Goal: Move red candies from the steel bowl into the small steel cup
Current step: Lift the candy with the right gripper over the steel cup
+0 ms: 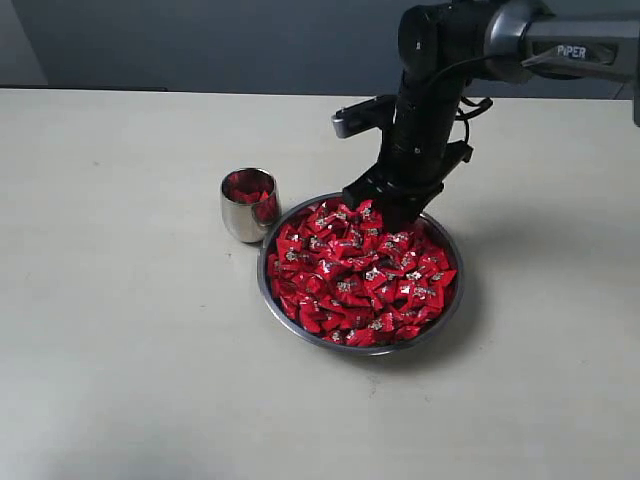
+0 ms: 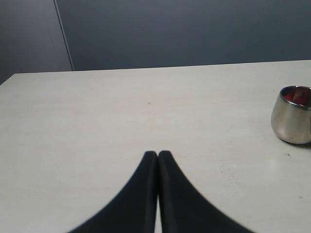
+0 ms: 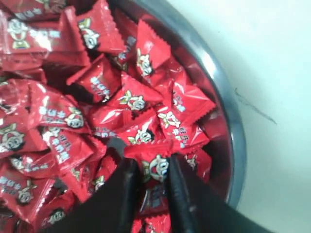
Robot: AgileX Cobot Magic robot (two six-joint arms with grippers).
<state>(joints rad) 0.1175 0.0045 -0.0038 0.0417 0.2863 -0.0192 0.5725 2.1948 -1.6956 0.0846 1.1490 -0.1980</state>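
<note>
I need to use my right gripper to let go of the red candy on top of the candies that are already inside the small steel cup [image 1: 250,193].
The steel bowl [image 1: 268,288] sits mid-table, heaped with red candies [image 1: 360,275]. To its left, touching its rim, stands the small steel cup [image 1: 247,206] with red candies inside; the left wrist view shows the cup [image 2: 291,116] too. My right gripper [image 1: 392,212] reaches down into the far side of the bowl. In the right wrist view the gripper [image 3: 151,170] is shut on a red candy [image 3: 155,167], pinched between both black fingers near the bowl's rim [image 3: 233,131]. My left gripper [image 2: 158,155] hovers over bare table, shut and holding nothing.
The pale table [image 1: 120,330] stretches around the bowl and cup. A dark wall [image 2: 184,29] runs behind the table's far edge. The right arm [image 1: 440,90] comes in from the upper right.
</note>
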